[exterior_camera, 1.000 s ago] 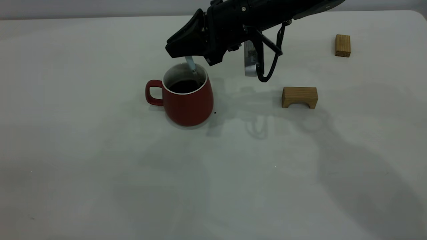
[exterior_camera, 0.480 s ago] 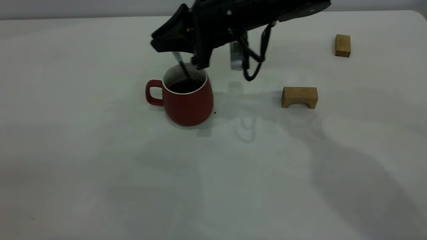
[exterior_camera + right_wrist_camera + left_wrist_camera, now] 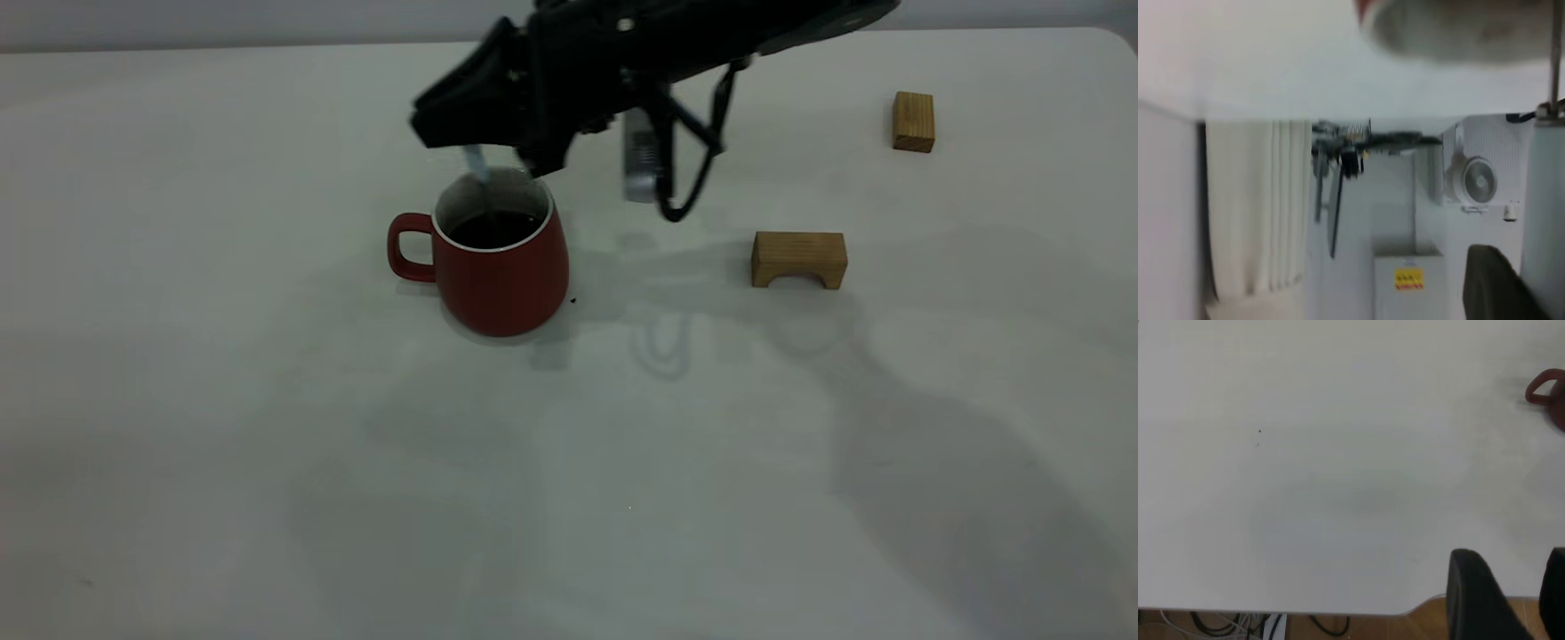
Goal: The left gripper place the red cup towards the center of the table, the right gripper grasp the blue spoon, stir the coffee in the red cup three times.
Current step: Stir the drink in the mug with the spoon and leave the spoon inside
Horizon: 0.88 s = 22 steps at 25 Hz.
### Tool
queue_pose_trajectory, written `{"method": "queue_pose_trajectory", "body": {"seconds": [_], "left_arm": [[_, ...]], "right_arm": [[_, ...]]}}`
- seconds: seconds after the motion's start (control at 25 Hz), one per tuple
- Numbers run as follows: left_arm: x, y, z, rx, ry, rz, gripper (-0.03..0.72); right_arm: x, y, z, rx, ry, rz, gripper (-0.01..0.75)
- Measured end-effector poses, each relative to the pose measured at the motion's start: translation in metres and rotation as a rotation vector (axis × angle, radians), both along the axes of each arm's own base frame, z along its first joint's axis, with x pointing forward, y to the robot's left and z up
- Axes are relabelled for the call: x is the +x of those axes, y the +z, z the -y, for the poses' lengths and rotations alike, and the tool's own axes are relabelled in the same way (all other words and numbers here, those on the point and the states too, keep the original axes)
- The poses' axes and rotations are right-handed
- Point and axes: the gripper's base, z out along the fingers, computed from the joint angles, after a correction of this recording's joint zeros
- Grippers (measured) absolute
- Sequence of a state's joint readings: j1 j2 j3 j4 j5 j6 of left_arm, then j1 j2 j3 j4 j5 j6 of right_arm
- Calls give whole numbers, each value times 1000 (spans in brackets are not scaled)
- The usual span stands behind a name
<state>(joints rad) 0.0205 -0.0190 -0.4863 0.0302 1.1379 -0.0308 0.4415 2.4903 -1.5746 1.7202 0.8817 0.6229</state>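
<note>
My right gripper is to let go of the blue spoon, now dipped into the coffee, so that it leans on the red cup's rim (image 3: 444,214) beside the cup's handle.
The red cup (image 3: 502,276) stands upright near the middle of the table (image 3: 267,444), handle to the left, with dark coffee (image 3: 494,231) inside. Just above its rim, my right gripper (image 3: 476,142) is shut on the blue spoon (image 3: 478,165), which hangs down with its thin neck dipped into the coffee. In the right wrist view the cup (image 3: 1458,27) lies beyond the spoon's pale handle (image 3: 1545,200), beside one dark finger (image 3: 1491,283). My left gripper (image 3: 1511,555) is open and holds nothing, parked over the table's edge, with the cup's handle (image 3: 1541,387) far off.
An arch-shaped wooden block (image 3: 798,259) sits on the table to the right of the cup. A smaller wooden block (image 3: 913,121) lies at the back right. A small dark speck (image 3: 573,300) marks the table by the cup's base.
The right gripper swung left over the cup, then came back slightly right, carrying the spoon around inside the coffee. The cup and both blocks stayed put.
</note>
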Motion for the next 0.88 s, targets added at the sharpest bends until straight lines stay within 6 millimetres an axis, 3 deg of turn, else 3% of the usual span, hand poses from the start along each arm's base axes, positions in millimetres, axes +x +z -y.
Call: {"method": "queue_pose_trajectory", "body": {"seconds": [0.16,0.4,0.6,0.72,0.88], "left_arm": [[0,0,0,0,0,0,318],[0,0,0,0,0,0,318],[0,0,0,0,0,0,318],[0,0,0,0,0,0,318],[0,0,0,0,0,0,318]], "right_arm": [[2,1,-1,-15,30,139,95],[5,-6,19,-64,10,-16,94],[-6,-5,5,-38,59,-64,93],[-9,-4,-7,-41,75,39,93],[-3,-5,1,-65,84,154,93]]}}
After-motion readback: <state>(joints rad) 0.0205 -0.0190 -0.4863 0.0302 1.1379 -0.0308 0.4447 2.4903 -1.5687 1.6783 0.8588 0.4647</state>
